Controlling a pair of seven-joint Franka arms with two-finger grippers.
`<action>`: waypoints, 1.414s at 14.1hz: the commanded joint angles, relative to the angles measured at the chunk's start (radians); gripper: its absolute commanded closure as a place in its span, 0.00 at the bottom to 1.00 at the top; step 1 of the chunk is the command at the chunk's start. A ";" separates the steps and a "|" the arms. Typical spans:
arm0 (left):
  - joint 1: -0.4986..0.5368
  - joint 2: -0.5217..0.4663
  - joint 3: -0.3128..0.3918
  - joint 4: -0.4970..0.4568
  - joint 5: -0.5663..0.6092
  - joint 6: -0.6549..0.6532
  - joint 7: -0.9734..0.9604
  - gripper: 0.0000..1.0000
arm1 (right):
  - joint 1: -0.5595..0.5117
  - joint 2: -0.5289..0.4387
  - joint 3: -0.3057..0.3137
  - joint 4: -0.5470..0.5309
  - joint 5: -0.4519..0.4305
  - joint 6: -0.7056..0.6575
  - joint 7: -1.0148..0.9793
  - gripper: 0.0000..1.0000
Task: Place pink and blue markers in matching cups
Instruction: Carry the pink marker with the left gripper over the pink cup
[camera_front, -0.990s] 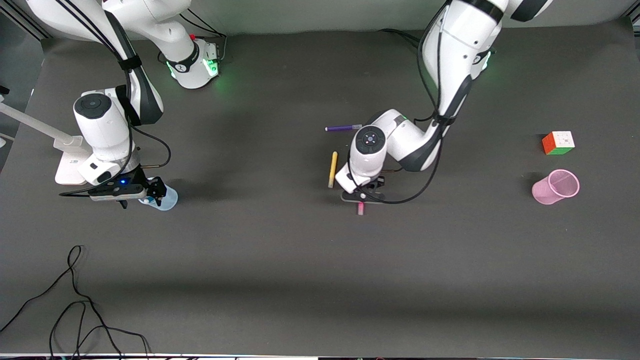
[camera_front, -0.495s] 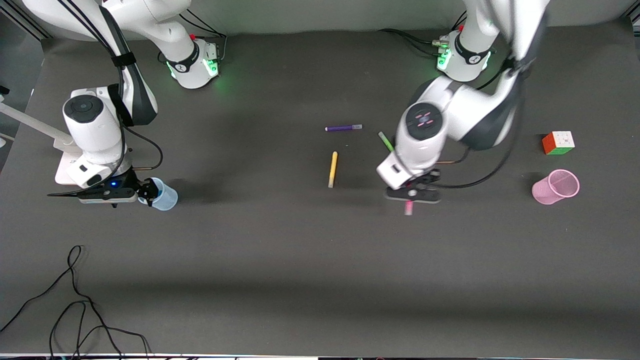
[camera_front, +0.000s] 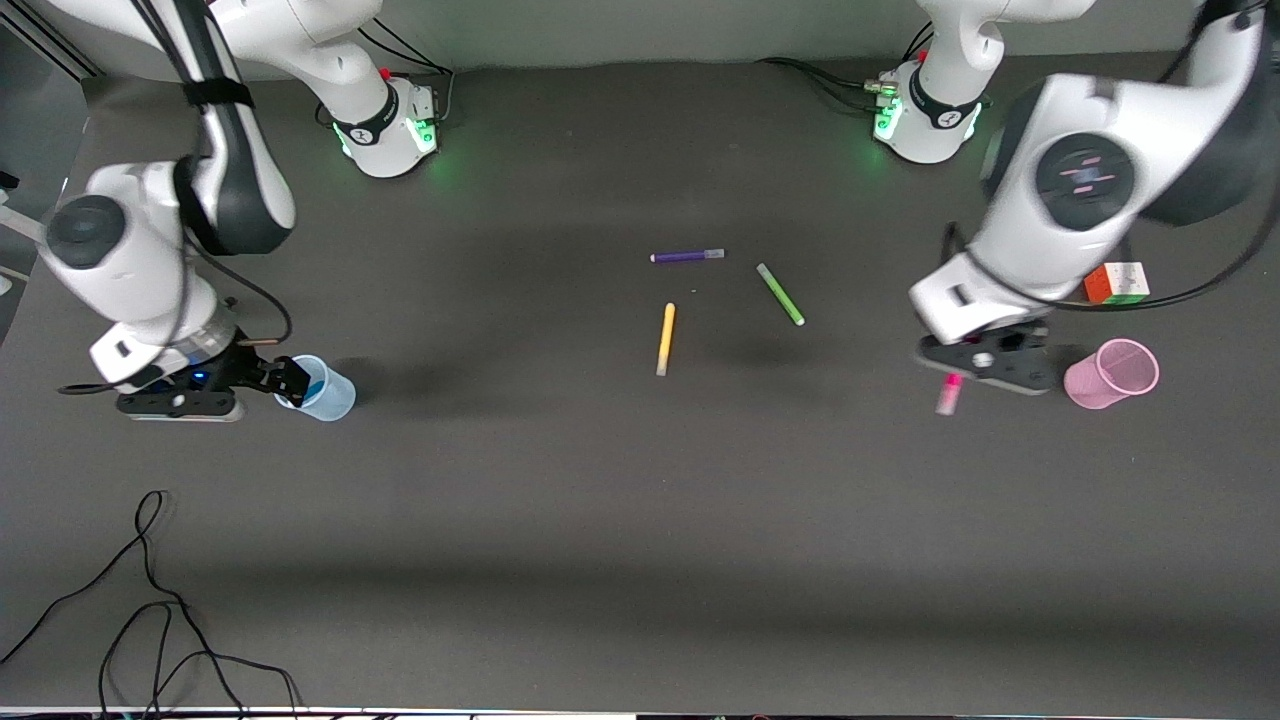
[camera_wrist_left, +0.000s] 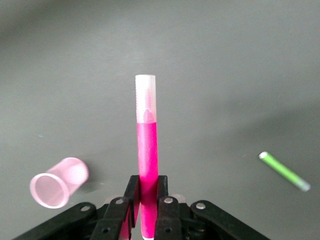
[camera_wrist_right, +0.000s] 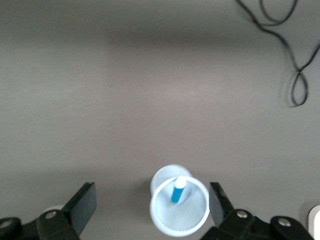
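Next, I let go of the pink marker with my left gripper inside the pink cup (camera_front: 1114, 372) (camera_wrist_left: 58, 183) next to the colour cube.
The pale blue cup (camera_front: 327, 391) stands upright near the right arm's end of the table, with the blue marker (camera_wrist_right: 177, 191) standing in it. My right gripper (camera_front: 288, 381) is open and empty, just over the cup's rim; in the right wrist view the cup (camera_wrist_right: 180, 212) lies between its spread fingers (camera_wrist_right: 85, 200). My left gripper (camera_front: 985, 362) is shut on the pink marker (camera_front: 948, 394) and holds it above the table beside the pink cup (camera_front: 1110, 373). In the left wrist view the marker (camera_wrist_left: 147, 145) sticks out of the gripper (camera_wrist_left: 146, 187), and the pink cup (camera_wrist_left: 52, 182) stands off to one side.
A yellow pen (camera_front: 666, 338), a green pen (camera_front: 780, 294) and a purple pen (camera_front: 687, 256) lie in the table's middle. A colour cube (camera_front: 1117, 285) sits just farther from the front camera than the pink cup. Black cables (camera_front: 150, 600) lie at the near edge by the right arm's end.
My left arm has carried the pink marker from the table's middle to beside the pink cup, uncovering the green pen. My right gripper has drawn back a little from the blue cup.
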 joint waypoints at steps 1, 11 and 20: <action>0.107 -0.061 -0.009 -0.035 -0.060 0.008 0.228 1.00 | -0.001 -0.009 -0.003 0.120 0.068 -0.174 -0.064 0.00; 0.592 -0.024 -0.006 -0.190 -0.527 0.152 1.245 1.00 | -0.043 -0.142 0.008 0.272 0.068 -0.478 -0.185 0.00; 0.836 0.302 -0.007 -0.153 -0.885 0.235 2.069 1.00 | -0.238 -0.196 0.199 0.259 0.055 -0.533 -0.191 0.00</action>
